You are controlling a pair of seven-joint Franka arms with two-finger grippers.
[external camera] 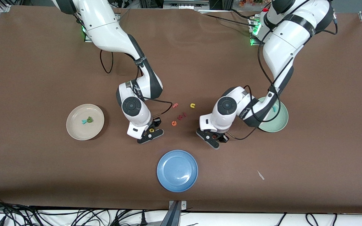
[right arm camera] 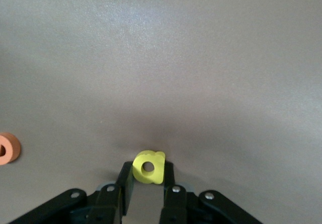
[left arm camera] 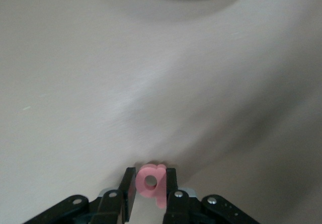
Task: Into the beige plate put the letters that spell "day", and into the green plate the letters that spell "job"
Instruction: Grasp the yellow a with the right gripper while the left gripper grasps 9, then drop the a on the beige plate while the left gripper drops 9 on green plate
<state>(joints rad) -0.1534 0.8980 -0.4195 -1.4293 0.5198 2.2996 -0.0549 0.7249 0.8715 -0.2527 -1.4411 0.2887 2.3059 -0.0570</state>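
My left gripper will let go of the salmon b near the middle of the green plate [external camera: 266, 115], beside the teal j.
My left gripper [external camera: 214, 138] is down at the table between the blue plate and the green plate [external camera: 283, 124], shut on the salmon b [left arm camera: 151, 181]. My right gripper [external camera: 151, 131] is low beside the loose letters, shut on the yellow a [right arm camera: 149, 167], which also shows in the front view [external camera: 151, 129]. The beige plate [external camera: 74, 128] lies toward the right arm's end and holds the teal y [external camera: 83, 121] and the dark green d [external camera: 89, 119]. A teal j [external camera: 274, 109] lies in the green plate, partly under the left arm.
Between the grippers lie a pink f [external camera: 175, 105], a yellow u [external camera: 192, 105], an orange e [external camera: 174, 123] and a small red letter [external camera: 181, 116]. A blue plate [external camera: 177, 170] sits nearer the front camera. A white scrap [external camera: 260, 174] lies beside it.
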